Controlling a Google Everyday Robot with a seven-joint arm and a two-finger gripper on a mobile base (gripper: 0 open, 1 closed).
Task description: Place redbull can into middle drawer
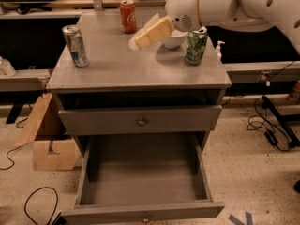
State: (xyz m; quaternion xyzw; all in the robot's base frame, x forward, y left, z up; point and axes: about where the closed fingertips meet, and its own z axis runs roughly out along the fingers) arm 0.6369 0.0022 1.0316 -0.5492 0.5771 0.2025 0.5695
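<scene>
Next, my gripper should go to the redbull can's upper half (74, 37) and close there, leaving the can's bottom free below the fingers.
The redbull can (76, 46) is slim and silver-and-blue. It stands upright at the left side of the grey cabinet top (117, 64). The gripper (136, 41), cream-coloured, hangs over the middle of the top, right of the can and well apart from it. It holds nothing that I can see. The middle drawer (143, 175) is pulled out at the bottom and is empty. Its small knob (146, 218) shows on the front panel.
A red cola can (127, 16) stands at the back of the top. A green can (196, 46) stands at the right, with a white bowl (174, 40) behind the arm. The upper drawer (140, 120) is shut. A cardboard box (49, 139) and cables lie on the floor at left.
</scene>
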